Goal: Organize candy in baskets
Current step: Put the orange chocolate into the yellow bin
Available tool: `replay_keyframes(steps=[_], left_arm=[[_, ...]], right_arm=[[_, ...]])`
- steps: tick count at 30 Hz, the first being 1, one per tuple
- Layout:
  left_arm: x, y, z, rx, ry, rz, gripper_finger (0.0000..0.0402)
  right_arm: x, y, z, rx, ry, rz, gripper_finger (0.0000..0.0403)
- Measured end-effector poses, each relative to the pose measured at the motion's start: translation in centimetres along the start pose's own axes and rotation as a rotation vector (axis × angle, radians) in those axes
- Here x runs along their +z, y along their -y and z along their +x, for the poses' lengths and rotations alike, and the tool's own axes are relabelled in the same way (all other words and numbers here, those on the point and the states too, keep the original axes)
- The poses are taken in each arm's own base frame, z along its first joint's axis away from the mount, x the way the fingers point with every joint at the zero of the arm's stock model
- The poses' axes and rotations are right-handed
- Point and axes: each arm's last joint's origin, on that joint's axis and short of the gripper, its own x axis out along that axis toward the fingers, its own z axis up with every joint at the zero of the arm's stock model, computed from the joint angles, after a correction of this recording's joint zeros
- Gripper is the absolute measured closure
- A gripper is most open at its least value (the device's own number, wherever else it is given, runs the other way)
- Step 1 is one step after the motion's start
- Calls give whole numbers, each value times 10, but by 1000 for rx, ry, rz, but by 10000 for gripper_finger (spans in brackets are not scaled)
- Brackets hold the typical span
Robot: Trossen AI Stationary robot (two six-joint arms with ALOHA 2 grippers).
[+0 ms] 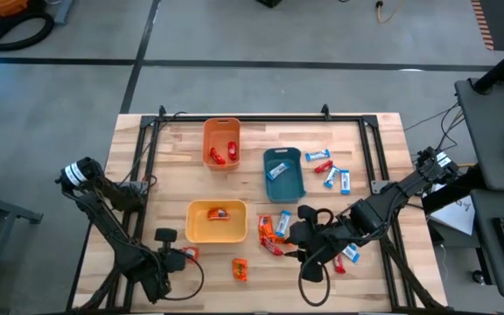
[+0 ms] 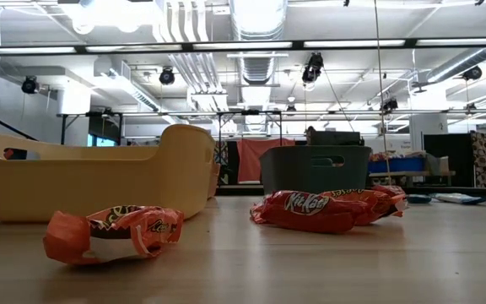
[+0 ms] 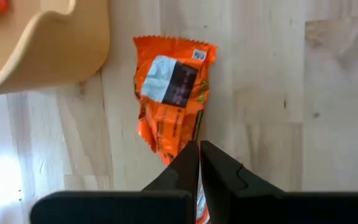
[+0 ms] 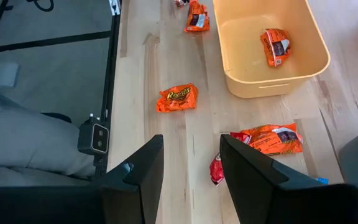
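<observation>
The fingers of my left gripper are shut over the orange candy's narrow end, so they should open, go lower and pinch that narrow end (image 3: 171, 148) before lifting the candy.
My left gripper (image 3: 199, 158) is near the table's front left, beside the yellow basket (image 1: 194, 229), and is shut on nothing, just above an orange candy (image 3: 171, 93). My right gripper (image 4: 191, 168) hangs open above the table, right of the yellow basket, over a cluster of red and orange candy (image 1: 272, 233) lying flat on the wood. One orange candy (image 4: 275, 46) lies in the yellow basket. The orange basket (image 1: 208, 131) holds red candy. The teal basket (image 1: 292, 185) holds a light blue one. The low view shows no gripper. My left gripper does not hold the orange candy, which has one end of its wrapper (image 3: 190, 142) beneath the two closed fingers. The fingers come from above, pointing steeply down, and lie along the candy. The rest of the candy stretches out past the fingertips; I cannot tell whether it is clear of the table.
A loose orange candy (image 1: 239, 269) lies near the front edge, between the two grippers. Several light blue candies (image 1: 332, 171) lie right of the teal basket. A black frame (image 1: 261, 117) runs round the tabletop. Bare wood shows at the far left.
</observation>
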Motion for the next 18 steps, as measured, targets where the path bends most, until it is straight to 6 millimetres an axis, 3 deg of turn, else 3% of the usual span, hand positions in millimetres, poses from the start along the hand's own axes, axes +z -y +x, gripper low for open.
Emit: replay_keyframes(steps=[5, 18], left_arm=[[0, 0, 4, 30, 24, 3, 372], [-9, -3, 11, 68, 34, -21, 230]], right_arm=[[0, 0, 0, 0, 0, -7, 254], [0, 0, 0, 0, 0, -21, 254]])
